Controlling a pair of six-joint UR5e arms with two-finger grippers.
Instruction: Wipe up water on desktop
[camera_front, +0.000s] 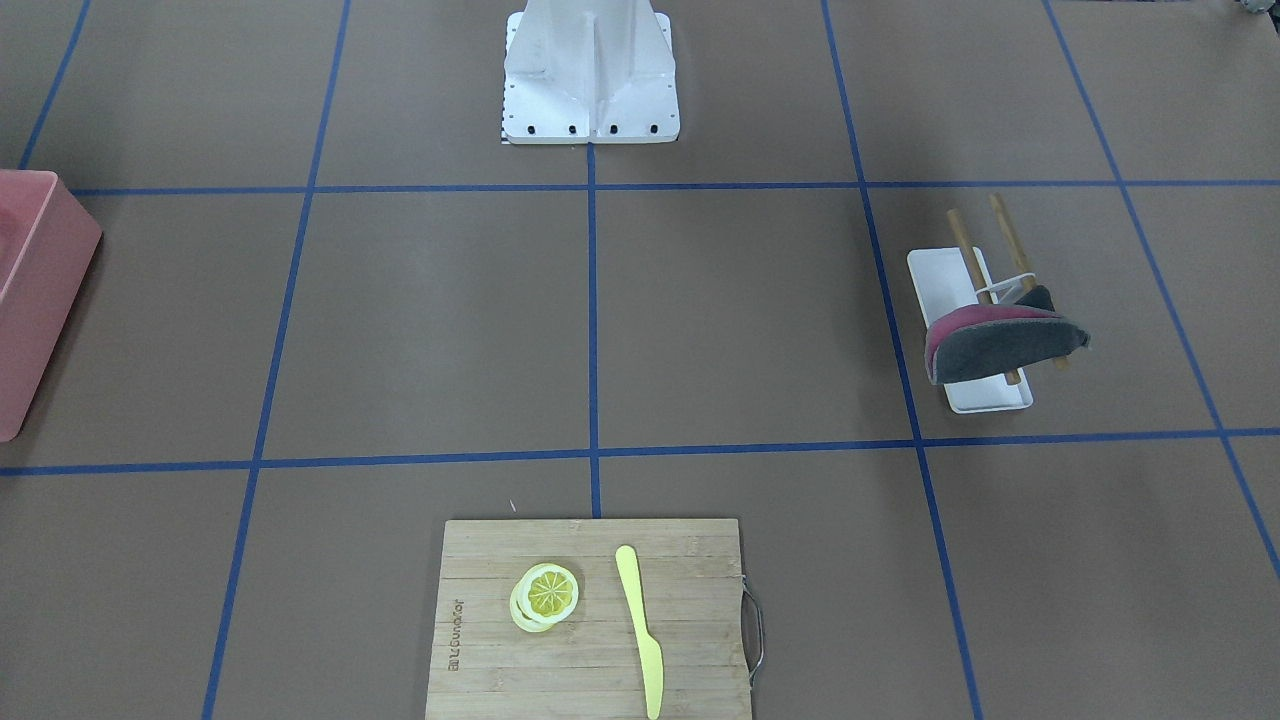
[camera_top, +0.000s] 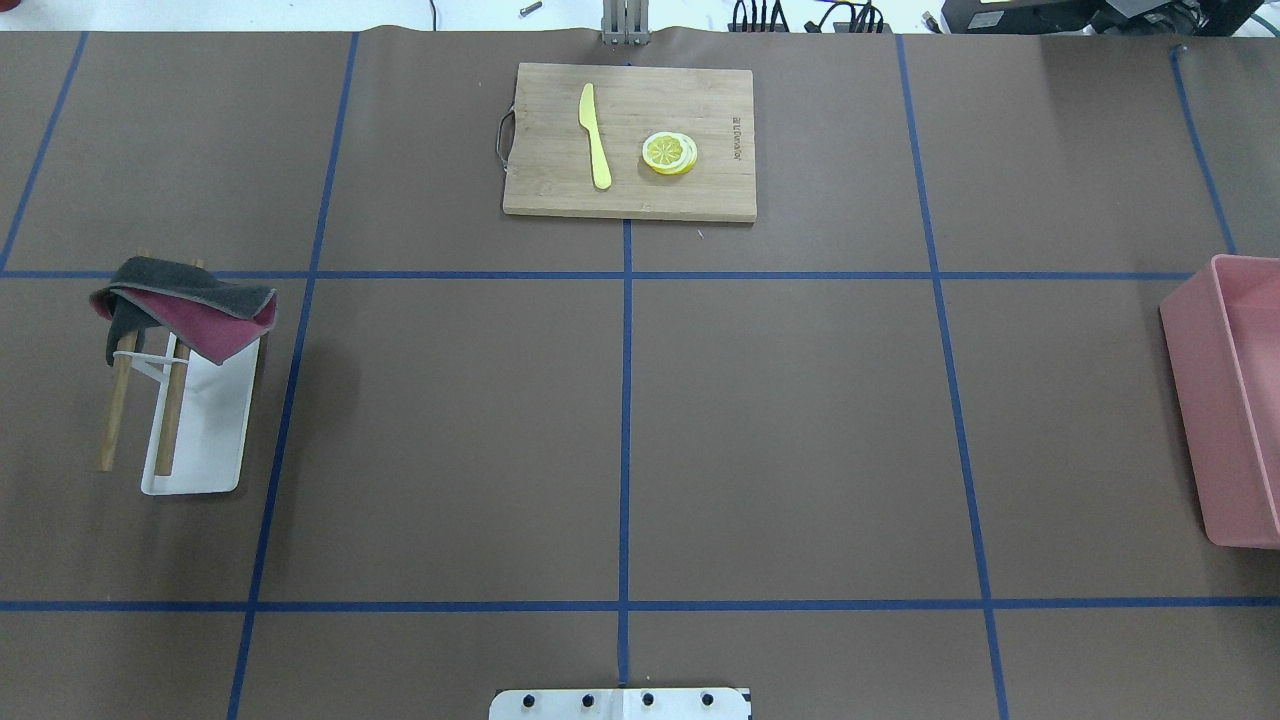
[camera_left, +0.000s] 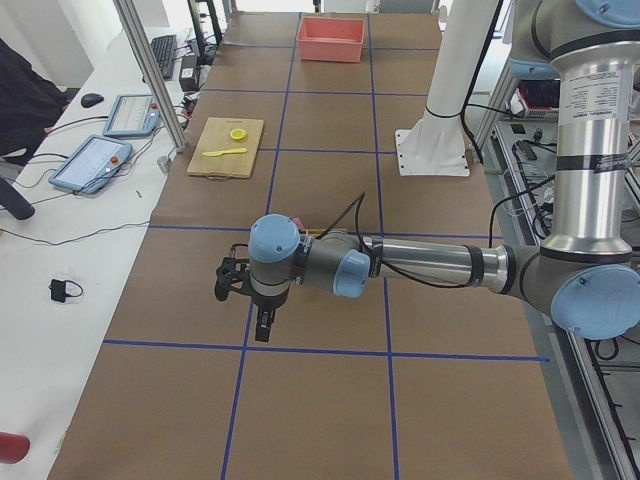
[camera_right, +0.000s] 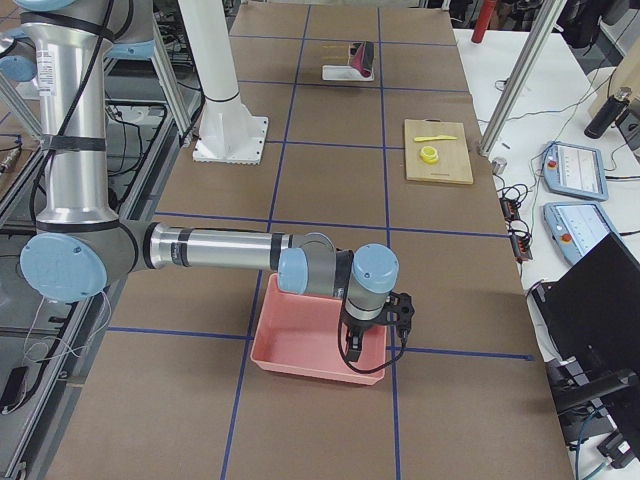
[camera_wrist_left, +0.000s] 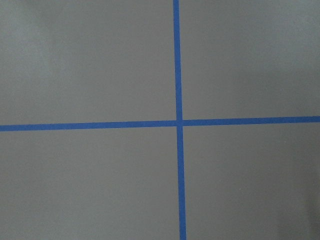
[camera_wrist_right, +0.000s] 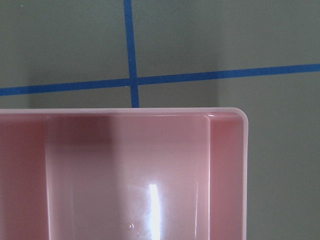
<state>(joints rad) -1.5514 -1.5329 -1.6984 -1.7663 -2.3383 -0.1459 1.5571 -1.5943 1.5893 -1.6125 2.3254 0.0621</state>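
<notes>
Next, I move my left gripper to the middle of the cloth (camera_front: 1057, 319), where it lies over the wooden rods, and close it there.
The brown desktop (camera_top: 800, 420) with blue tape lines shows no water that I can make out. A grey and maroon cloth (camera_top: 190, 305) hangs over a wooden-rod rack on a white tray (camera_top: 205, 440) at the left; it also shows in the front view (camera_front: 1000, 340). My left gripper (camera_left: 235, 283) shows only in the exterior left view, above a tape crossing (camera_wrist_left: 179, 122); I cannot tell if it is open. My right gripper (camera_right: 352, 332) shows only in the exterior right view, above the pink bin (camera_right: 310, 345); I cannot tell its state.
A bamboo cutting board (camera_top: 700, 190) with a yellow knife (camera_top: 596, 135) and lemon slices (camera_top: 669, 153) lies at the far middle. The pink bin (camera_top: 1225, 400) stands at the right edge. The white robot base (camera_front: 590, 75) stands at the near middle.
</notes>
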